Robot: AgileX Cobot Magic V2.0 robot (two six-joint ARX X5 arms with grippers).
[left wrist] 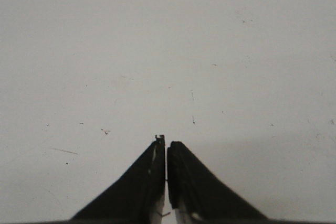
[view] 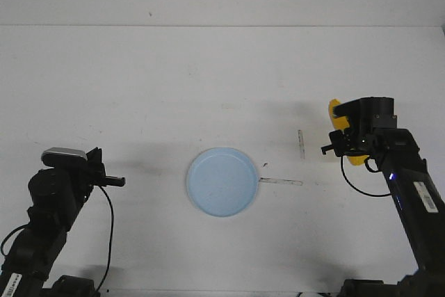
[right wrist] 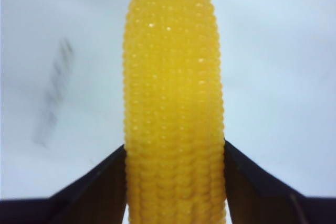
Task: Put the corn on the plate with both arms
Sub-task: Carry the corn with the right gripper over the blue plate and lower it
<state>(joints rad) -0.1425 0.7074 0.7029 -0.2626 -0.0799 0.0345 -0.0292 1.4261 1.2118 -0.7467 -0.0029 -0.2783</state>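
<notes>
Next, my right gripper lets go of the yellow corn across the middle of the pale blue plate point(view: 224, 185).
The yellow corn point(right wrist: 173, 93) is clamped between the two black fingers of my right gripper point(right wrist: 175, 153). In the front view the right gripper point(view: 345, 138) is at the right of the table, with the corn point(view: 334, 112) showing above and below it, mostly hidden by the wrist. I cannot tell whether the corn is lifted off the table. The pale blue plate point(view: 222, 181) lies empty at the table's middle, well to the left of the corn. My left gripper point(view: 118, 181) is shut and empty, left of the plate; its fingertips point(left wrist: 160, 145) hang over bare white table.
Two thin grey strips lie on the white table between the plate and the right gripper, one upright point(view: 301, 144) and one flat point(view: 281, 181). The table's far edge point(view: 222, 26) meets a white wall. Black cables trail from both arms.
</notes>
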